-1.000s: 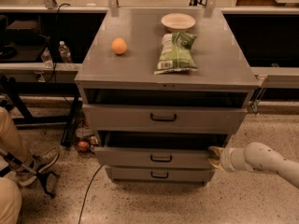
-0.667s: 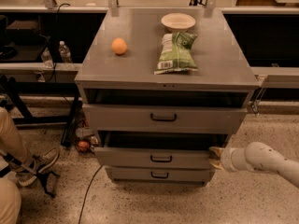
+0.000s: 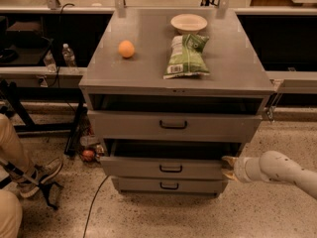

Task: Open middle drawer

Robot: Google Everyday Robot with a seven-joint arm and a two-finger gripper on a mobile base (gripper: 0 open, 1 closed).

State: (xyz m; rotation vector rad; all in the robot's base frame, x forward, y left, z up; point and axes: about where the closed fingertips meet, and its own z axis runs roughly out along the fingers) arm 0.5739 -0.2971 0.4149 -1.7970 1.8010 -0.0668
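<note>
My fingers sit close together at the middle drawer's front corner; next I spread them wider, take the front's end (image 3: 220, 170) and pull the drawer farther out.
The grey cabinet (image 3: 148, 78) has three drawers. The middle drawer (image 3: 143, 167), with a shallow wide front and a small black loop handle (image 3: 171, 168), stands pulled out a little, with a dark gap above its front. My gripper (image 3: 228, 167) reaches in from the right on a white arm (image 3: 277, 170) and sits at the right end of the middle drawer's front. Its two tan fingertips (image 3: 229, 159) are a little apart, one above the other, touching or close to the drawer's corner. The top drawer (image 3: 129, 125) with the wider handle is also slightly out.
On the cabinet top lie an orange (image 3: 126, 48), a green chip bag (image 3: 187, 56) and a white bowl (image 3: 188, 22). A person's leg and shoe (image 3: 42, 175) are at the left. A cable (image 3: 94, 202) runs on the floor. Water bottles (image 3: 69, 56) stand at the back left.
</note>
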